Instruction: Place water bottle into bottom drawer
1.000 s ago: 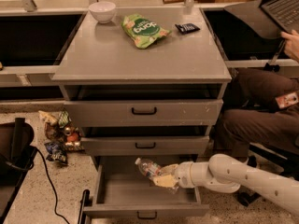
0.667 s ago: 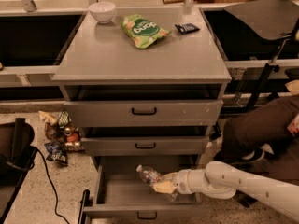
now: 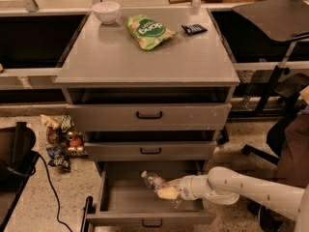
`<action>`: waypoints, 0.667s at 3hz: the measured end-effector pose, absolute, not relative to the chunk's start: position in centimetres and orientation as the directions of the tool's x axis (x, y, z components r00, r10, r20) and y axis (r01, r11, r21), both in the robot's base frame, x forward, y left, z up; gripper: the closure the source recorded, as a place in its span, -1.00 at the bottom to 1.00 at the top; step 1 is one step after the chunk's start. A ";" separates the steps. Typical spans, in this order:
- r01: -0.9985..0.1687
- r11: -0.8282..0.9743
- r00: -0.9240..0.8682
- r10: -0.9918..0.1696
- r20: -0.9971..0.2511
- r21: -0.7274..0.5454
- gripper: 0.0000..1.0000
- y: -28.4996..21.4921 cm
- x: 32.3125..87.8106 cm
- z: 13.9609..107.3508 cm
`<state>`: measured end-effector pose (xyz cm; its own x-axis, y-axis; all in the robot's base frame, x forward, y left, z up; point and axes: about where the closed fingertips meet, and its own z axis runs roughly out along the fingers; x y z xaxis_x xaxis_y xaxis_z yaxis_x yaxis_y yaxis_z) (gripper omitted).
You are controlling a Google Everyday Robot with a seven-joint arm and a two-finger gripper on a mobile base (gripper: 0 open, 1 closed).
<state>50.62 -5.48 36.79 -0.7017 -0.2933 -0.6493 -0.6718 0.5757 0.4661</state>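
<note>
Next, my gripper sets the water bottle down and lets go of it on the bottom of the open bottom drawer (image 3: 159, 181), close to the middle of that drawer. The bottle is now still held in my gripper, too high above the bottom of that drawer to let go.
The water bottle (image 3: 153, 181) is a small clear crinkled bottle with a reddish label and pale cap. It is held tilted in the open bottom drawer (image 3: 123, 198), cap pointing up-left. My gripper (image 3: 166, 193) reaches in from the right on a white arm and is shut on the bottle's lower end. I cannot tell whether the bottle touches the floor of that drawer. The two shallower drawers above are slightly ajar.
On the cabinet top (image 3: 145, 57) lie a white bowl (image 3: 106, 11), a green snack bag (image 3: 147, 31) and a small dark packet (image 3: 194, 29). Snack packets (image 3: 62, 141) litter the floor at left. A black bag (image 3: 14, 153) and cable are at left. A chair base (image 3: 270, 129) stands at right.
The arm has moved down, carrying the bottle lower into the open bottom drawer. The person at the right has moved partly out of view.
</note>
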 end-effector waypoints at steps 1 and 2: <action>-0.625 0.624 -0.740 -0.282 -0.610 0.470 1.00 -5.7 52.8 33.0; -0.568 0.670 -0.783 -0.259 -0.566 0.478 1.00 -6.0 55.0 28.8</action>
<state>54.98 -6.04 28.81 -0.7825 -0.2595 -0.5660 -0.5681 0.6697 0.4784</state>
